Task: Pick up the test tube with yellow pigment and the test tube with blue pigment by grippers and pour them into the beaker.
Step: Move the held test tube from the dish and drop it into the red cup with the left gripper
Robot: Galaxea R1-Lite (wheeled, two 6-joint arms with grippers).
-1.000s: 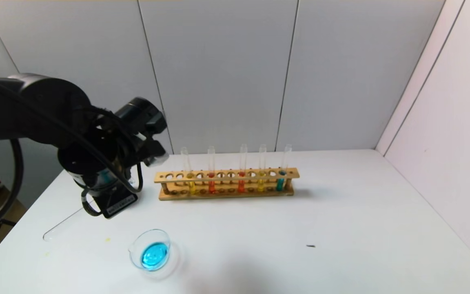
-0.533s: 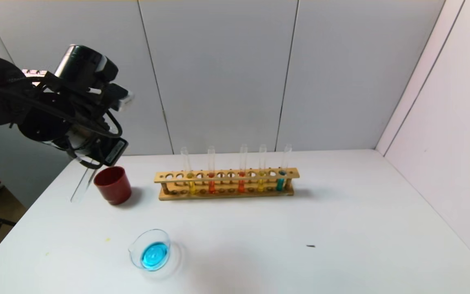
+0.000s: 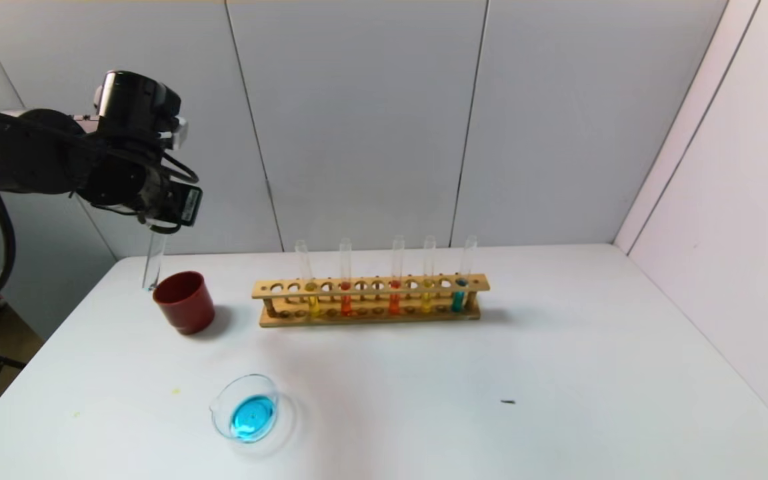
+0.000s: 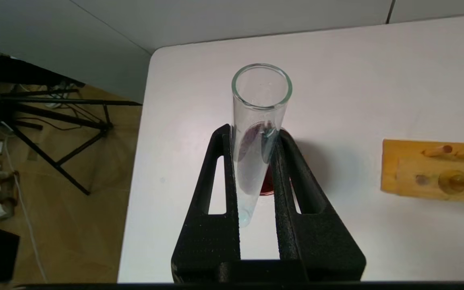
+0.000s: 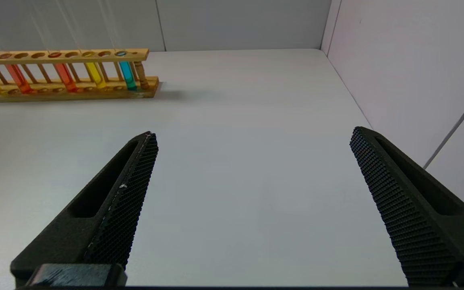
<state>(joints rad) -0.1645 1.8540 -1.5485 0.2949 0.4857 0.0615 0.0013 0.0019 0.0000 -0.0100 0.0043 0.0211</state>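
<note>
I will use my left gripper to set the clear test tube down inside the red cup (image 3: 181,287) (image 4: 263,152) beside the wooden rack.
My left gripper (image 3: 157,220) is raised at the back left and shut on an almost empty clear test tube (image 3: 153,263), which has a faint blue trace at its round bottom. The tube hangs upright just above the left rim of the red cup (image 3: 184,303). In the left wrist view my left gripper (image 4: 255,131) clamps this tube (image 4: 258,121). The beaker (image 3: 247,408) stands at the front left and holds blue liquid. The wooden rack (image 3: 371,300) holds two yellow tubes (image 3: 313,303), (image 3: 426,300) and a blue tube (image 3: 457,300). My right gripper (image 5: 254,133) is open and empty over bare table.
Two orange-red tubes (image 3: 346,303) stand in the rack between the yellow ones. The rack also shows in the right wrist view (image 5: 67,72). The table's left edge (image 4: 135,169) is close to the cup. Walls stand behind and to the right. A small dark speck (image 3: 507,402) lies on the table.
My left arm rose and swung back to the left, away from the beaker. The tube in it turned from tilted low to upright beside the red cup, which came into view.
</note>
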